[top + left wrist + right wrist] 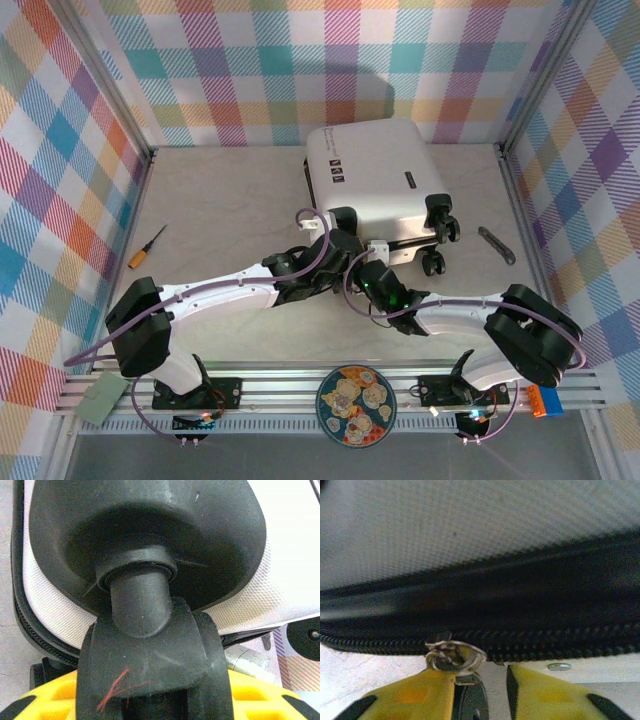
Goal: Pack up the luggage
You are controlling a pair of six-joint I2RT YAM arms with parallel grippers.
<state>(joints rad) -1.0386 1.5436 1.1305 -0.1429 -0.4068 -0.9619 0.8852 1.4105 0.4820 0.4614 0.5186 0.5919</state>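
The zipper pull's ring rests on one finger of the right gripper and its tab hangs loose, so next the right gripper opens and closes around the tab (474,696) before it pulls.
The luggage (370,180), a white hard-shell suitcase, lies closed at the back centre-right of the table. My left gripper (338,238) is at its near left corner. In the left wrist view its yellow fingers (260,696) flank a black caster wheel (150,665) under the white shell (280,580), and the left gripper (152,702) is shut on that wheel. My right gripper (372,268) is at the near edge. There the black zipper band (530,615) runs below the shell (470,530). The metal zipper pull (452,656) sits between the slightly parted fingers of the right gripper (481,680).
An orange-handled screwdriver (145,247) lies at the left. A grey tool (497,244) lies right of the suitcase wheels (440,230). A patterned plate (355,404) sits on the rail between the arm bases. Plaid walls enclose the table.
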